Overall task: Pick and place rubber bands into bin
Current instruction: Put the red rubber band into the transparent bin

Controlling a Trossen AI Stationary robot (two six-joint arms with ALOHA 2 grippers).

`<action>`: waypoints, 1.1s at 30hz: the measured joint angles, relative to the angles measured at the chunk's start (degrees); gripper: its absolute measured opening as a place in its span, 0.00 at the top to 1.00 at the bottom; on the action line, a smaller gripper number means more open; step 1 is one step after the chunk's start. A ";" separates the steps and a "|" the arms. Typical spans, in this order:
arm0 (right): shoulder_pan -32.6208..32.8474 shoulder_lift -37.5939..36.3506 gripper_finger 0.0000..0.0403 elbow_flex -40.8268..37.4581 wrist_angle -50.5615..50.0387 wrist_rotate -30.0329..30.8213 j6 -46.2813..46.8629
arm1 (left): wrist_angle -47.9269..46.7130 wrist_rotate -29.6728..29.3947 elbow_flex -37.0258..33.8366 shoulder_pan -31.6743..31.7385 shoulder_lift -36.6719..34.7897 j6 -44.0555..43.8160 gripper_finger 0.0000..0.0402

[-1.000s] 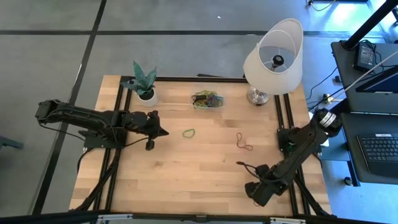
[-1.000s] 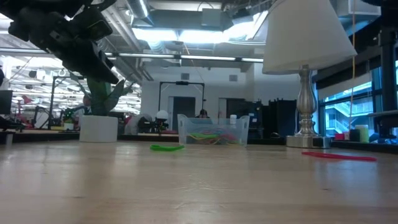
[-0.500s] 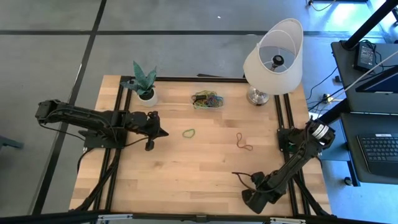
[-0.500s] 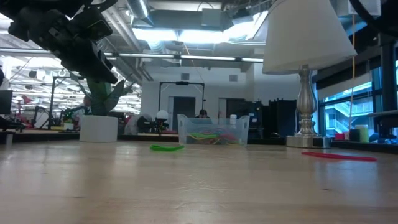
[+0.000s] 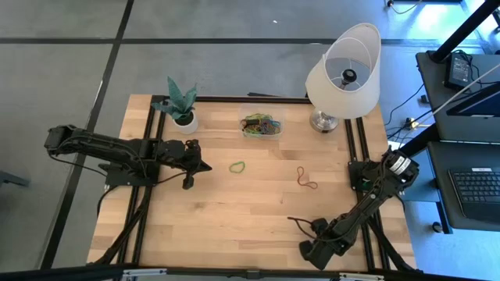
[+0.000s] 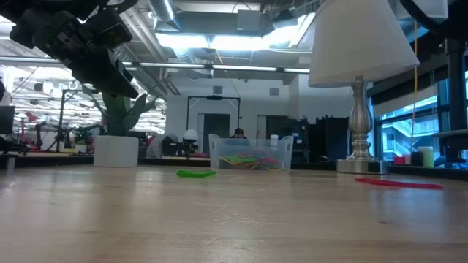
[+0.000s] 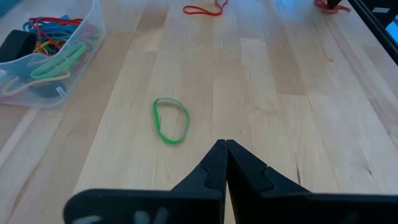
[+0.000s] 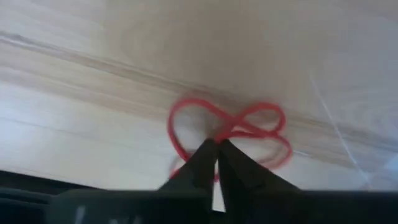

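The red rubber band, now near the table's near edge, will leave my right gripper on the coloured rubber bands (image 5: 256, 124) by the black block in the bin.
The clear bin (image 5: 261, 125) stands at the table's far middle with several coloured rubber bands in it; it also shows in the left wrist view (image 7: 43, 62). A green rubber band (image 5: 237, 166) lies flat on the wood just right of my left gripper (image 5: 205, 166), which is shut and empty above the table (image 7: 225, 144). A red rubber band (image 5: 306, 179) lies flat farther right. My right gripper (image 5: 293, 222) is near the table's near edge, shut on another red rubber band (image 8: 186, 109). My right gripper pinches the red rubber band between its two fingertips, where the band crosses itself in the middle (image 8: 227, 132). The band spreads in two loops beyond the fingertips. The band still lies on the wood.
A white lamp (image 5: 344, 74) stands at the far right and a small white plant pot (image 5: 184, 119) at the far left. A black block (image 7: 15, 43) lies in the bin. Bare wood lies between the arms.
My right gripper has moved toward the table's near edge and somewhat toward its left edge. My left arm has kept still, and the green and red bands on the table have not moved.
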 joint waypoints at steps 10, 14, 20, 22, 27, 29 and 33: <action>-1.69 -3.68 0.99 3.87 -5.71 23.64 -0.37 | 0.02 -0.06 0.02 0.00 0.02 0.02 0.99; -4.44 -6.63 0.99 4.26 -7.12 29.60 -6.35 | 0.97 -0.55 0.02 0.00 0.02 0.02 1.00; -14.94 -11.83 0.99 4.37 -7.89 35.13 -25.38 | 4.31 -2.54 0.07 0.00 0.02 0.04 0.99; -19.62 -13.83 1.00 4.37 -6.88 34.99 -34.35 | 4.80 -4.02 0.07 0.00 0.02 0.03 0.99; -32.29 -18.94 1.00 4.37 0.31 34.81 -58.16 | 4.79 -5.11 0.07 0.00 0.02 1.42 0.99; -37.20 -20.82 1.00 4.38 4.63 34.04 -67.49 | 4.77 -5.11 0.07 0.00 0.02 3.73 0.99; -47.58 -22.35 1.00 5.87 12.03 28.35 -83.02 | 5.35 -5.61 0.07 0.00 0.02 6.05 1.00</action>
